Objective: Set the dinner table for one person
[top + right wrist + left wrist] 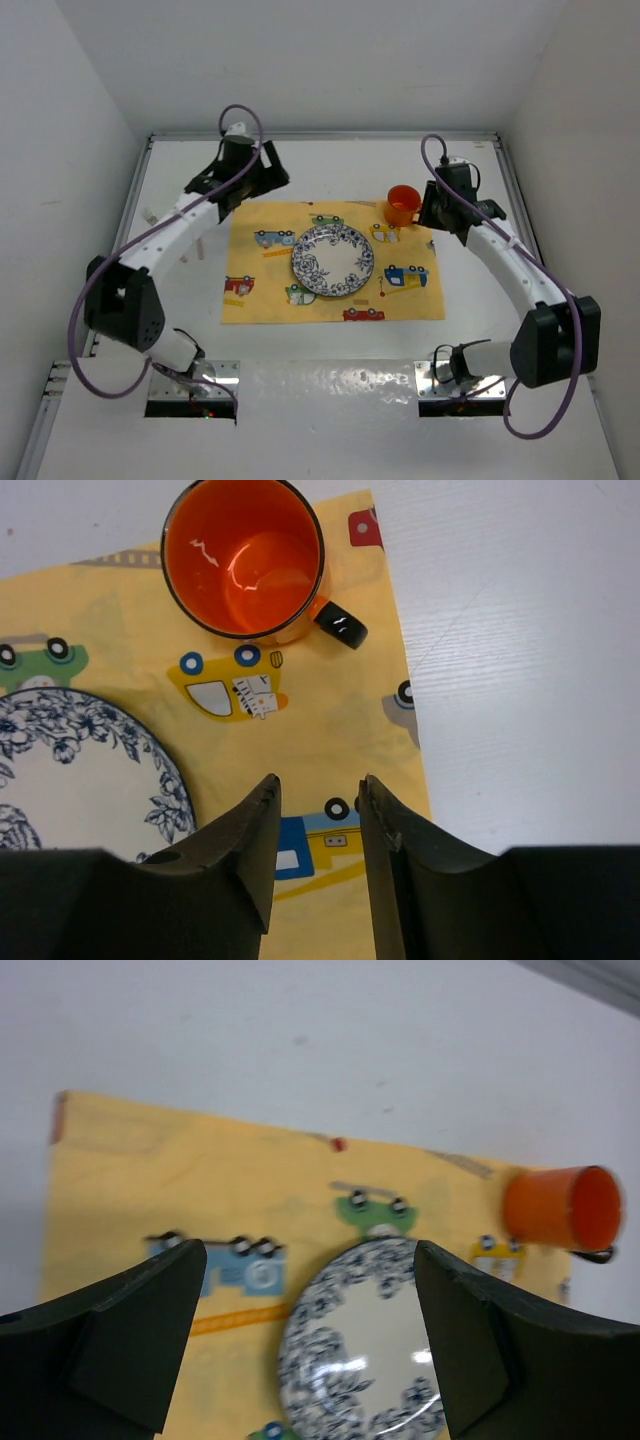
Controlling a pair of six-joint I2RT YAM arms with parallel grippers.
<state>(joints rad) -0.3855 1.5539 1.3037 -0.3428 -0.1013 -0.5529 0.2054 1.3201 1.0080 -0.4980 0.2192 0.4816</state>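
The robot's left gripper should next move to the knife that lies nearest the yellow placemat and close on the knife's pink handle point(200, 248).
The white dinner table point(330, 170) carries a yellow car-print placemat point(260, 300). A blue-and-white patterned plate point(332, 260) lies at the mat's middle. An orange mug point(402, 205) stands upright at the mat's far right corner. My left gripper point(272, 178) hovers over the mat's far left corner, open wide and empty. In the left wrist view the plate point(365, 1345) shows between its fingers. My right gripper point(432, 212) is just right of the mug, narrowly open and empty. In the right wrist view it point(318, 790) hangs over the mat, with the mug point(245, 560) ahead and apart from it.
Thin metal rails point(512, 190) edge the table and white walls enclose it. A few pale slim items point(198, 246) lie on the table under the left arm, too hidden to identify. The mug handle point(340, 625) points toward the mat's right edge.
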